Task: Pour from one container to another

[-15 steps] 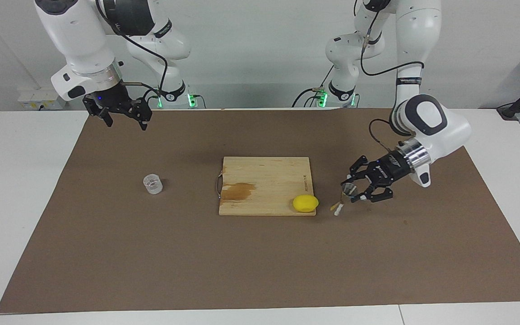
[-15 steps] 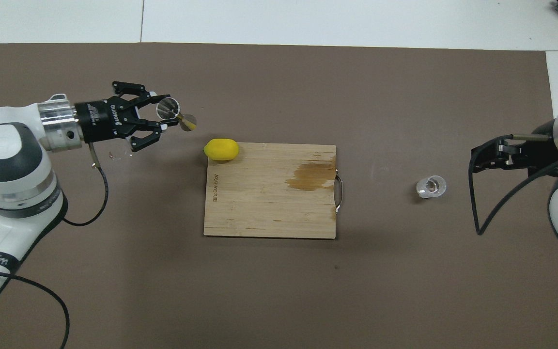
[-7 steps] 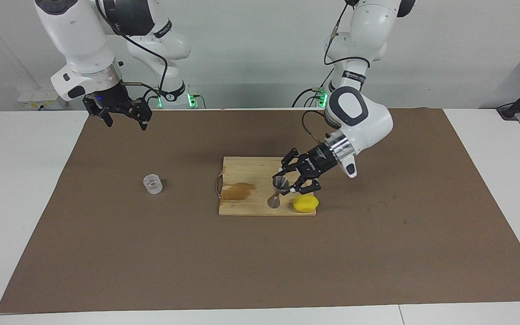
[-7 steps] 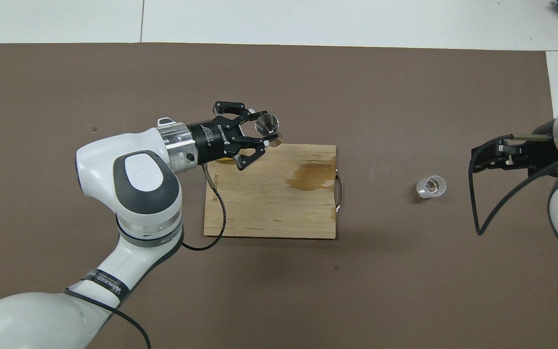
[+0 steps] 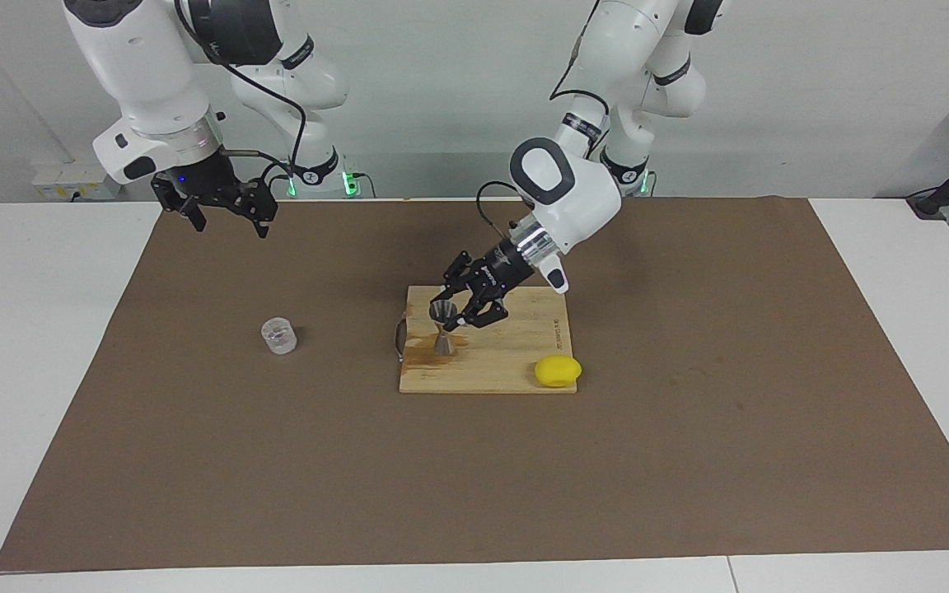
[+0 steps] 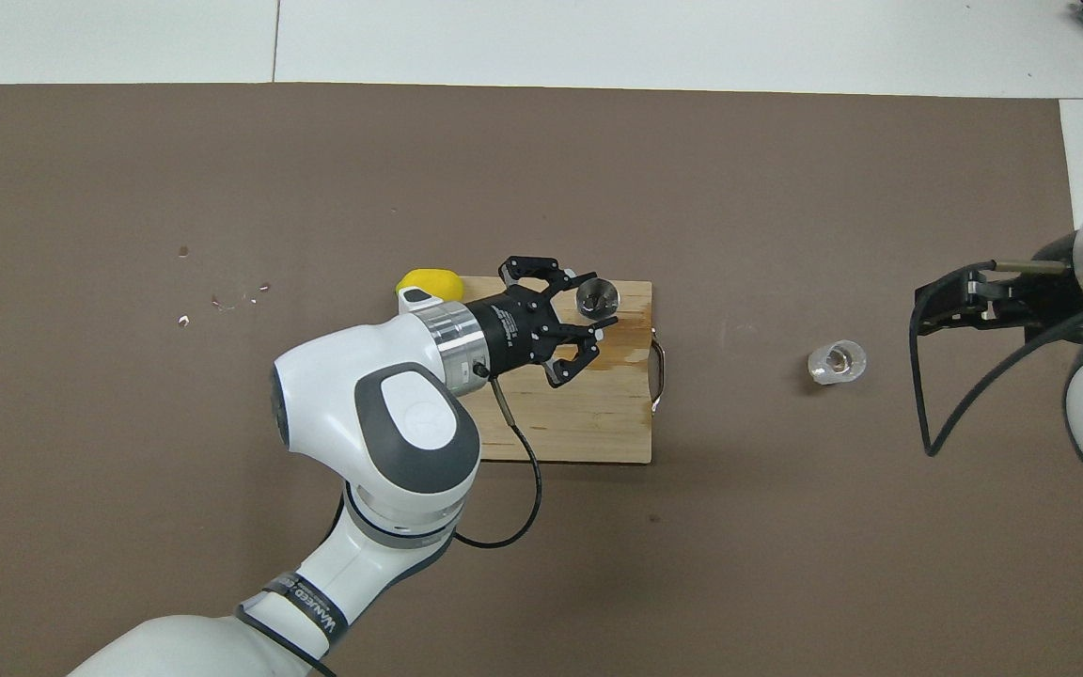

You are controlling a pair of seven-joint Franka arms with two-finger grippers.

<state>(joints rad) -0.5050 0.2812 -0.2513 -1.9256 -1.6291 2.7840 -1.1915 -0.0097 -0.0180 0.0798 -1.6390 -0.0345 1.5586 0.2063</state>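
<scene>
I should use my left gripper to set the silvery hourglass jigger, now upright over the board's handle end, down and let it go on the stained wood (image 6: 619,350) beside the cutting board's metal handle.
The clear ribbed cup (image 5: 279,336) (image 6: 836,362) stands upright on the brown mat toward the right arm's end. The silvery hourglass jigger (image 5: 443,328) (image 6: 595,295) stands upright in my left gripper (image 5: 446,316) (image 6: 601,303), which is closed around its upper cone. It is over the stained, handle end of the cutting board (image 5: 516,346) (image 6: 598,423). Its lower cone is in the air above the board. My right gripper (image 5: 227,216) (image 6: 950,306) hangs open and empty above the mat beside the cup, and that arm waits.
A yellow lemon (image 5: 558,371) (image 6: 429,282) lies at the board's corner toward the left arm's end. The board's metal handle (image 6: 659,371) points toward the cup. Small pale specks (image 6: 222,303) lie on the mat toward the left arm's end.
My left arm has swung the jigger from over the mat at its own end, past the lemon, to the board's stained end. The jigger now stands upright. The right arm has not moved.
</scene>
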